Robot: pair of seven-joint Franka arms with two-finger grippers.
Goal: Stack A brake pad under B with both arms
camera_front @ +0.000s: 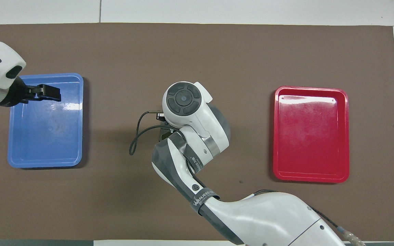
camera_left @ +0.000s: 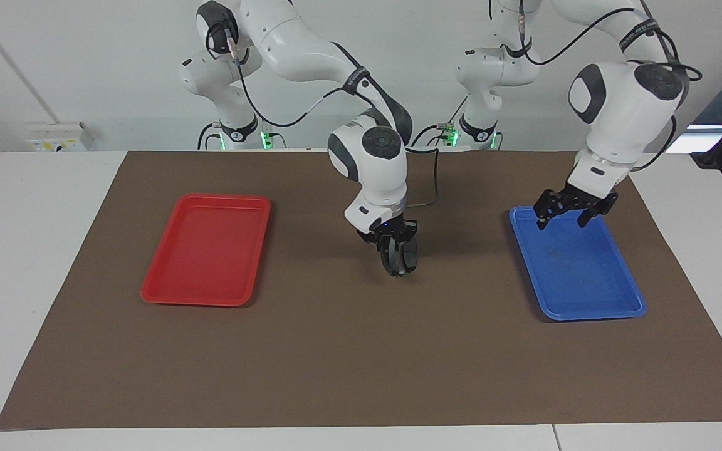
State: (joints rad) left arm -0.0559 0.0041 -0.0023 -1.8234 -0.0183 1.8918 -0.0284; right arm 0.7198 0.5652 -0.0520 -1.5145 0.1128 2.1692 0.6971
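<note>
The dark brake pad, now low over the mat's middle, will be put down by my right gripper on the brown mat (camera_front: 168, 129) between the trays, at a spot nearer to the blue tray.
My right gripper (camera_left: 400, 260) is low over the middle of the brown mat (camera_left: 361, 351). It is shut on a dark curved brake pad (camera_left: 406, 255) held on edge, which by its curve looks like B. In the overhead view the right wrist (camera_front: 183, 102) hides this pad and the fingers. The short pad A shows in neither view. My left gripper (camera_left: 565, 219) hangs open and empty over the end of the blue tray (camera_left: 593, 294) farther from the robots. It also shows in the overhead view (camera_front: 51, 93).
An empty red tray (camera_left: 207, 250) lies on the mat toward the right arm's end, also in the overhead view (camera_front: 311, 133). The blue tray (camera_front: 44, 150) is empty too. A black cable (camera_front: 139, 136) loops off the right wrist above the mat.
</note>
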